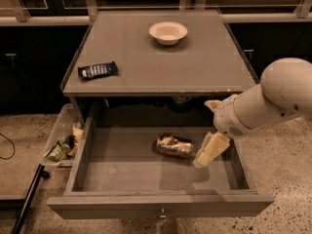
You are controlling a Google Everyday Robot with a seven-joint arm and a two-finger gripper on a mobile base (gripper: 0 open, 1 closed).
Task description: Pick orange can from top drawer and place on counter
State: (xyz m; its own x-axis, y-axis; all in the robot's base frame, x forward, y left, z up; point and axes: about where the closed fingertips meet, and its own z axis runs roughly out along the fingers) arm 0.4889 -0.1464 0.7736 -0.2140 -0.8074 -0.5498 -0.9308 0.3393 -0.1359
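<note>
The robot's gripper needs to next close on the end [186, 147] of the orange can that lies nearer the white arm.
The orange can [174, 146] lies on its side on the flat bottom of the open top drawer [122, 172], right of the middle. My gripper [208, 151] hangs from the white arm over the drawer's right part, just right of the can, its cream tip very close to the can's right end. The counter [161, 62] is the grey top above the drawer.
A cream bowl [168, 32] stands at the back of the counter. A dark blue snack-bar wrapper [97, 70] lies at the counter's left. A clear bin with wrappers [63, 143] stands on the floor left of the drawer. A dark rod [27, 199] lies at the lower left.
</note>
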